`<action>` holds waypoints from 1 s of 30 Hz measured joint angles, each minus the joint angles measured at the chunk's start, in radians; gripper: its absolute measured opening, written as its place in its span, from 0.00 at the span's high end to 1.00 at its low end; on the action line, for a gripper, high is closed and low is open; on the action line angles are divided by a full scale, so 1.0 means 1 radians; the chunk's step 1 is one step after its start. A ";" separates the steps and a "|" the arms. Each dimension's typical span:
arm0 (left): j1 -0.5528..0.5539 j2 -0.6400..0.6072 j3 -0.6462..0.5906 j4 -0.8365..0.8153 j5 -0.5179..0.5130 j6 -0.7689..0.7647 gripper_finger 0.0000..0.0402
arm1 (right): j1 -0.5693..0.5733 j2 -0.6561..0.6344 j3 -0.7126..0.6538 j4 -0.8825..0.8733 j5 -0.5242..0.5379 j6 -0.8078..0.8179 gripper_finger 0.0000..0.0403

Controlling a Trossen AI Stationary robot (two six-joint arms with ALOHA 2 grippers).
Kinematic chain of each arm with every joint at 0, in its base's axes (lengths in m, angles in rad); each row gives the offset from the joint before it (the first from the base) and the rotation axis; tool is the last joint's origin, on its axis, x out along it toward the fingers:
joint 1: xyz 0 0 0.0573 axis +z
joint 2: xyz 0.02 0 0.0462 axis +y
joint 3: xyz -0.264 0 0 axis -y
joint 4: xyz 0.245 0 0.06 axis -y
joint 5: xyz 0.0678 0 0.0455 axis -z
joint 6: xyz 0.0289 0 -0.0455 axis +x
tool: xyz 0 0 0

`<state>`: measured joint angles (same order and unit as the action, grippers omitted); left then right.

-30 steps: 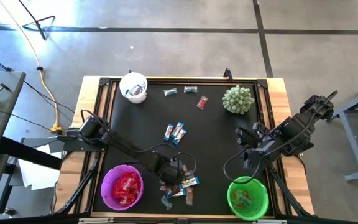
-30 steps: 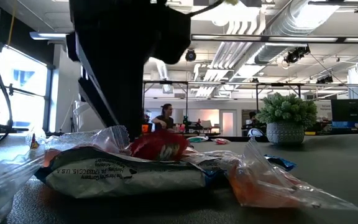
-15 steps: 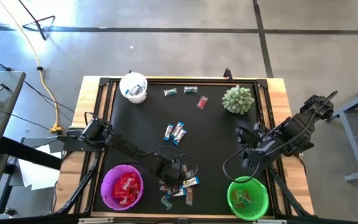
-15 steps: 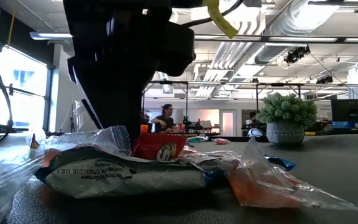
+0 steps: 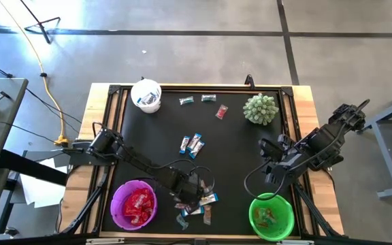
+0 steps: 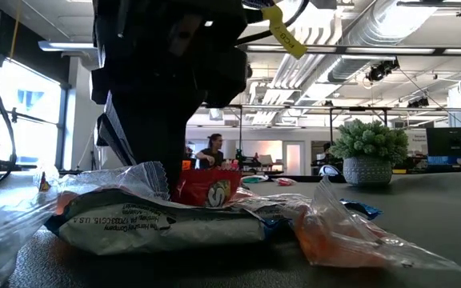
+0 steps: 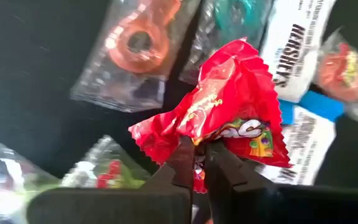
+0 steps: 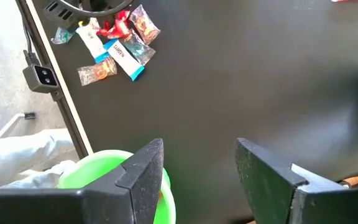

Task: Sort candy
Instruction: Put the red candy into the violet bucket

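Note:
The red packet, still in the heap by the bowl, will be released by my left gripper on top of the red packets in the purple bowl (image 5: 138, 209).
A heap of wrapped candy (image 5: 197, 204) lies near the table's front edge, right of the purple bowl (image 5: 133, 204). My left gripper (image 5: 186, 191) stands over the heap, shut on a shiny red packet (image 7: 235, 106), which the low view shows behind a white wrapper (image 6: 158, 224). More candy lies at the table's middle (image 5: 192, 144) and along the far side (image 5: 197, 100). My right gripper (image 8: 197, 168) hangs open above the table, just beyond the green bowl (image 5: 271, 216), with nothing between its fingers. My left gripper pinches the red packet's crumpled edge (image 7: 199, 144) between its two fingers. The fingers come from above and point steeply down. The packet bulges up out of the hold and stands among the other sweets of the heap; whether it is clear of the table I cannot tell.
The purple bowl holds red packets and the green bowl some greenish sweets. A white cup (image 5: 146, 95) stands at the far left. A spiky pale green plant in a pot (image 5: 260, 109) stands at the far right. A raised frame (image 5: 114, 92) rims the black mat.
My left gripper has sunk onto the heap, rolled a little, and shut on the red packet. The packet has gone from lying rounded to standing pinched and creased. My right gripper has kept still.

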<state>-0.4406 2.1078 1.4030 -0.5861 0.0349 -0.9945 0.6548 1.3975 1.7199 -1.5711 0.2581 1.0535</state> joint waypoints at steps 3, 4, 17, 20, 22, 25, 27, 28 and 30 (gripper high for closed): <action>-0.006 -0.015 -0.002 0.034 0.026 -0.039 0.99 | 0.000 0.000 0.000 0.000 0.004 -0.005 0.52; -0.008 -0.020 -0.002 0.047 0.031 -0.049 0.99 | 0.000 0.000 0.000 0.000 0.004 -0.007 0.52; -0.012 -0.142 -0.006 0.057 -0.057 -0.133 1.00 | 0.000 0.000 0.000 0.000 0.030 -0.059 0.52; -0.015 -0.176 -0.005 0.050 -0.060 -0.151 1.00 | 0.000 0.000 0.000 0.000 0.029 -0.067 0.52; -0.018 -0.204 -0.004 0.048 -0.063 -0.157 1.00 | 0.000 0.000 0.000 0.000 0.030 -0.068 0.52; -0.027 -0.263 -0.004 0.046 -0.073 -0.171 1.00 | 0.000 0.000 0.000 0.000 0.029 -0.076 0.52; -0.039 -0.312 -0.003 0.037 -0.090 -0.209 1.00 | 0.000 0.000 0.000 0.000 0.029 -0.082 0.52; -0.048 -0.338 -0.003 0.036 -0.104 -0.232 1.00 | 0.000 0.000 0.000 0.000 0.029 -0.086 0.52; -0.076 -0.394 -0.003 0.024 -0.143 -0.276 1.00 | 0.000 0.000 0.000 0.000 0.029 -0.092 0.52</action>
<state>-0.5168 1.7142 1.3998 -0.5621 -0.1086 -1.2708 0.6548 1.3972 1.7195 -1.5711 0.2874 0.9612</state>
